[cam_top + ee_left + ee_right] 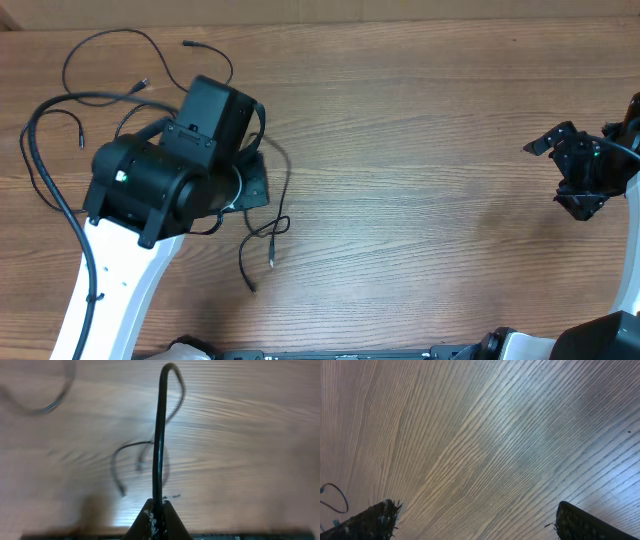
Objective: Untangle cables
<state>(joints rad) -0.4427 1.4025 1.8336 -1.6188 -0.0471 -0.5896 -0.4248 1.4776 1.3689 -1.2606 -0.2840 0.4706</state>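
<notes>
Next, I let go of the cable with my left gripper on the wood just nearer me than the spread thin loops point(67, 265).
My left gripper point(158, 507) is shut on one thin black cable point(159, 435), which rises straight out of the jaws and bends over at the top. Behind it, more of the cables point(117, 467) lie in a blurred loop on the wood. From overhead, the left arm's wrist point(205, 125) covers the middle of the cables. Loose strands trail out below it to small plug ends point(271, 258), and thin loops point(100, 45) spread at the upper left. My right gripper point(560, 175) stands open at the far right, far from the cables, with only bare wood between its fingers point(375, 520).
A thicker black cord point(45, 170) runs from the upper left down along the left arm's white link point(110, 290). The wooden table point(420, 200) stretches between the two arms. A thin cord loop point(335, 497) shows at the left edge of the right wrist view.
</notes>
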